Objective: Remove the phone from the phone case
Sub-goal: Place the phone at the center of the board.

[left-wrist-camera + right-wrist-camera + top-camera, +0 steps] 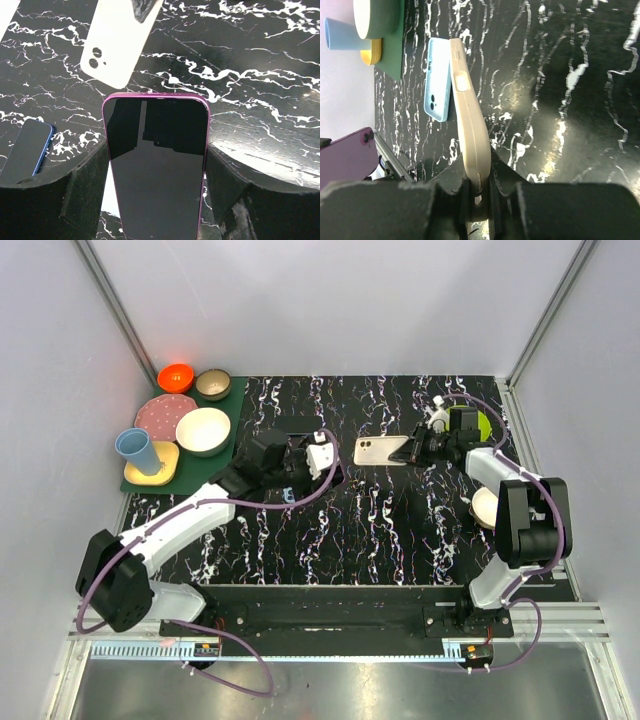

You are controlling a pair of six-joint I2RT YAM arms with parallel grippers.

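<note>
My left gripper will release the purple phone on the black marbled table (384, 411) (57, 41) to the left of the cream-white phone case.
The phone (157, 165) is purple with a dark screen and stands between the fingers (50, 195) of my left gripper (156, 167), which is shut on its long edges. Its purple back (345, 150) shows at the left of the right wrist view, raised off the table. The phone case (378, 450) is cream-white and bare, with camera holes (95, 57). My right gripper (413, 450) is shut on one end of it, edge-on (470, 125) in its own view. Phone and case are apart, with the left gripper (300, 465) left of the case.
A blue-edged phone (300, 425) lies flat on the black marbled table behind the left gripper. A green mat (235, 390) at the back left carries bowls, a plate and a blue cup (138, 450). A yellow-green object (470, 423) and a white bowl (485, 505) sit at the right.
</note>
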